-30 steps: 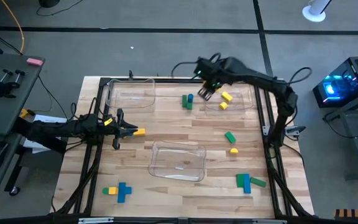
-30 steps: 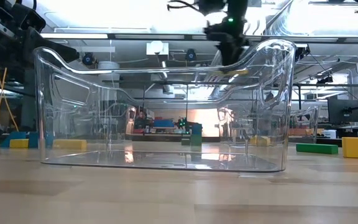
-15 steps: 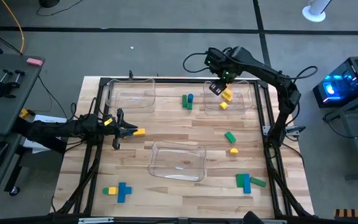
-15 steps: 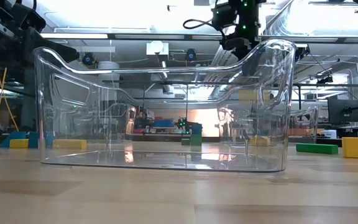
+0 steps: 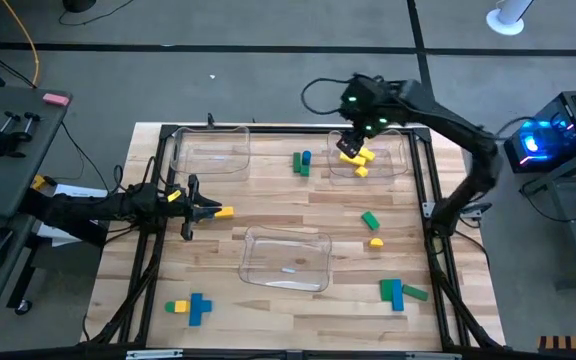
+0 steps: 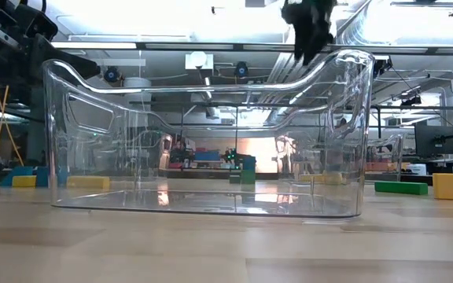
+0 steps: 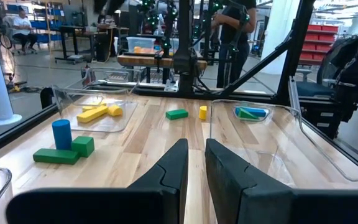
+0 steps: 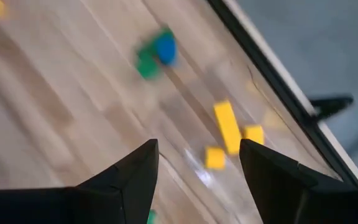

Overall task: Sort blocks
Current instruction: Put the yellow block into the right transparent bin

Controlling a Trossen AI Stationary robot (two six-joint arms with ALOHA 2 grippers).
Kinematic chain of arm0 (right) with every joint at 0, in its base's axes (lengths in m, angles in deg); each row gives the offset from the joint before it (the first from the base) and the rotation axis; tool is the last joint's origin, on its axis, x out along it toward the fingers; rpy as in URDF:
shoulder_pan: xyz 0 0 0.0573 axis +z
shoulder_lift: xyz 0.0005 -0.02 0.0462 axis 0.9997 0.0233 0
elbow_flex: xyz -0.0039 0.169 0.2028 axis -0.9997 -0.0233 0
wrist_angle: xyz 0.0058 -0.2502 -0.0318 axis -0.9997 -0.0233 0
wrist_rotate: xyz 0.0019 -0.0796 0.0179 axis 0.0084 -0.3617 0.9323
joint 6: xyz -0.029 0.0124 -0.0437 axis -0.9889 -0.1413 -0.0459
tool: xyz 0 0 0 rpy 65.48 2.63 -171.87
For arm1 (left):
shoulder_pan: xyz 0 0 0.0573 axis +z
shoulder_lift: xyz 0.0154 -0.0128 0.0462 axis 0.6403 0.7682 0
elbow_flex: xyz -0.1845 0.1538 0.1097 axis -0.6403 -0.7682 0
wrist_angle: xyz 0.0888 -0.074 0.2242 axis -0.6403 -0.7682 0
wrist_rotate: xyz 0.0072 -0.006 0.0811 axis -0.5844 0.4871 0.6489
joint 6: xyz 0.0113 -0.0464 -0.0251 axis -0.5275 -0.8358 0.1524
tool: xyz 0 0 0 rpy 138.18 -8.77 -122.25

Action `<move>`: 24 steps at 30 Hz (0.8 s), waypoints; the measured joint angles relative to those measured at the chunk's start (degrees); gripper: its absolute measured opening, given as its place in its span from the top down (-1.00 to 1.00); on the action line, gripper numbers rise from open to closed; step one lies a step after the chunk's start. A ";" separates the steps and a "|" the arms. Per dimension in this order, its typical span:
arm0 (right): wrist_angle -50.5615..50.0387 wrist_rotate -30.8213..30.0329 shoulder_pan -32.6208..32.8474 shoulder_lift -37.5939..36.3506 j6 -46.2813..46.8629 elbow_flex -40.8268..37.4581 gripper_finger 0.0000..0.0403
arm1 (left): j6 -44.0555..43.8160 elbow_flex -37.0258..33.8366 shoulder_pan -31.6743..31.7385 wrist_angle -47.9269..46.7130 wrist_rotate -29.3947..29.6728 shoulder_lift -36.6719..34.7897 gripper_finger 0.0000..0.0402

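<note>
I need to close my left gripper on the long sides of the yellow block [image 5: 225, 212] that lies just beyond its fingers, near the middle clear tray.
My right gripper [image 5: 351, 143] [image 8: 197, 152] hangs open and empty above the far right clear tray [image 5: 393, 165]. In that tray lie three yellow blocks: a bar [image 8: 227, 127] and two small pieces [image 8: 214, 157] [image 8: 252, 134]. A green block and a blue cylinder [image 5: 301, 162] stand on the table beside the tray. My left gripper [image 5: 203, 210] [image 7: 196, 155] waits at the table's left side, fingers nearly together and holding nothing. A yellow block [image 5: 224, 212] lies on the table just beyond its fingertips.
Two more clear trays stand on the table, one far left [image 5: 208, 152] and one near the middle [image 5: 286, 258]. Loose blocks lie at right: green [image 5: 370, 220], yellow [image 5: 376, 242], and a green and blue group [image 5: 398, 292]. Yellow and blue ones [image 5: 190, 307] lie near left. A black frame edges the table.
My right gripper has moved toward the table's right, from beside the green and blue blocks to over the far right tray, and has risen. The yellow block that hung below it has dropped into that tray and now lies with the other two.
</note>
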 joint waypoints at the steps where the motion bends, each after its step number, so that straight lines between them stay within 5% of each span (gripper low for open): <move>1: 0.91 0.02 1.18 -2.12 1.31 0.00 -0.11 | 0.00 0.00 0.00 0.02 0.00 0.00 0.78; 12: -4.06 -17.13 21.47 -20.61 32.24 0.07 -0.11 | -0.54 0.00 -0.04 2.96 0.91 0.00 0.78; 17: -8.32 -28.45 30.45 -22.82 44.93 0.07 -0.11 | -17.15 0.01 0.24 29.34 11.50 1.46 0.78; 20: -9.17 -32.55 32.91 -22.39 46.25 0.07 -0.11 | -18.97 2.16 0.79 40.73 18.30 5.04 0.78; 24: -9.10 -36.22 33.32 -20.57 44.79 0.07 -0.11 | -18.92 15.93 0.98 21.24 11.77 17.18 0.78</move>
